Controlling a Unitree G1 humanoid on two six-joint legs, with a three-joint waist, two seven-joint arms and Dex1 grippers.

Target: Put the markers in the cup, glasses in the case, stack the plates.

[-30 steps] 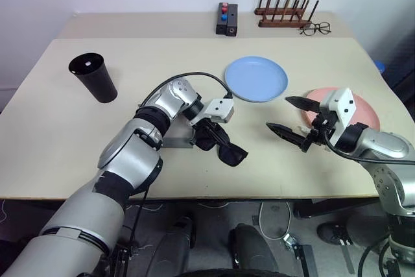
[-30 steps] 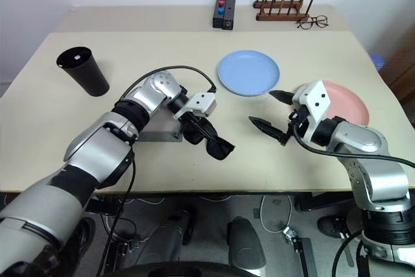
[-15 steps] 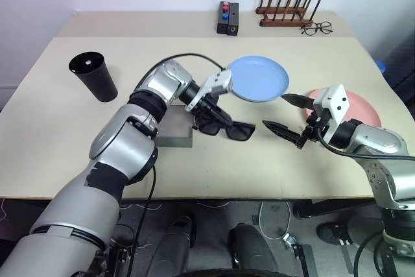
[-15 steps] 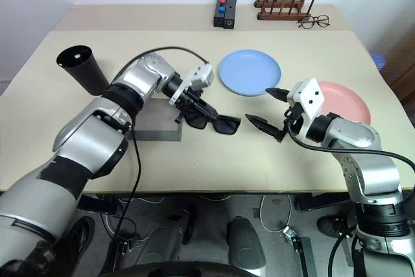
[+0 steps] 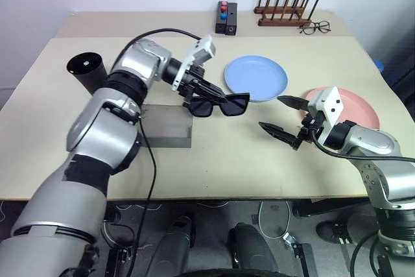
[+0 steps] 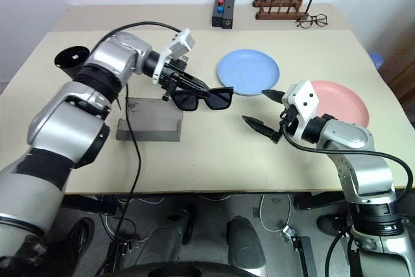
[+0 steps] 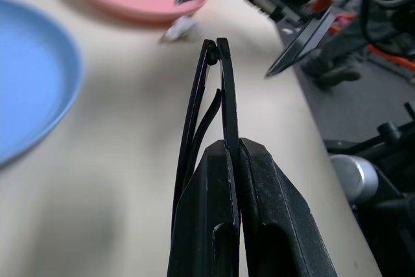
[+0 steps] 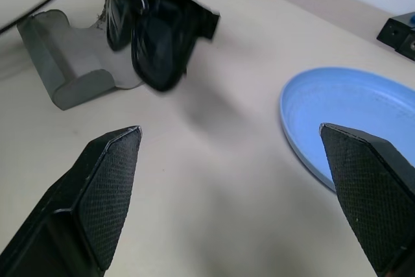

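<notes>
Next, my left gripper puts the black sunglasses down inside the grey case [image 5: 162, 136], laying them along the front side of the case.
My left gripper [image 5: 194, 94] is shut on the black sunglasses [image 5: 218, 104] and holds them in the air above the table, between the grey case [image 5: 166, 127] and the light blue plate [image 5: 256, 78]. In the left wrist view the fingers [image 7: 224, 180] pinch one folded temple of the glasses [image 7: 219, 82]. My right gripper [image 5: 271, 113] hovers open, level, just in front of the pink plate [image 5: 364, 106]; nothing sits between its fingers [image 8: 97, 192]. The black cup [image 5: 85, 69] stands at the far left, partly behind my left arm. The markers are out of view.
A black block with red and blue knobs [image 5: 226, 17], a wooden peg rack [image 5: 283, 12] and wire-framed spectacles [image 5: 316, 28] line the back of the table. The table's front edge [image 5: 214, 192] runs close below both arms.
My left gripper has lifted the sunglasses off the table, up and toward the back, and rolled them. The grey case has come out from under the arm. The right gripper has drifted slightly to the left.
</notes>
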